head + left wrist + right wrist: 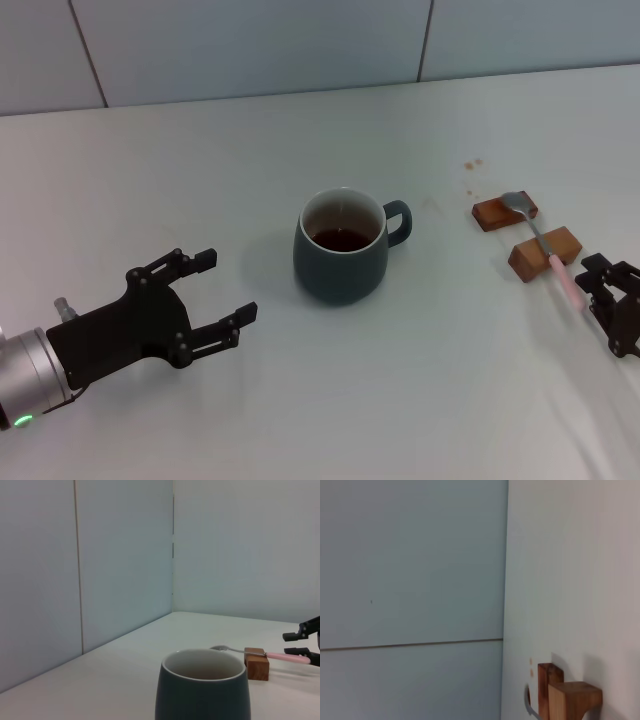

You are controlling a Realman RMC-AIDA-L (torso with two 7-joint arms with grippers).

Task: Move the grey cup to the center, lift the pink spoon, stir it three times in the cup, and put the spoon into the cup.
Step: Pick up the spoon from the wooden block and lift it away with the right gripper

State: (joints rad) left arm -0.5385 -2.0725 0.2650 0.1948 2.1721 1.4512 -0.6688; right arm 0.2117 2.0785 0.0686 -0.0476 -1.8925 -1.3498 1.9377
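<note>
The fingers of my right gripper meet only the tail end of the pink spoon's handle, so next I open them, move in and take the handle (560, 272) close to the near block.
The grey cup (342, 252) stands upright at the table's middle with dark liquid inside and its handle to the right. It fills the lower middle of the left wrist view (202, 692). The pink spoon (563, 278) lies across two wooden blocks to the cup's right, bowl on the far block. It also shows in the left wrist view (285, 656). My left gripper (227, 288) is open and empty, a short way left of the cup. My right gripper (598, 287) is closing at the end of the spoon's pink handle, a finger (299, 635) just above it.
Two brown wooden blocks (504, 211) (545, 253) hold the spoon off the table; they also show in the right wrist view (574, 700). Small brown stains (470, 165) lie behind them. A tiled wall (250, 45) runs along the table's far edge.
</note>
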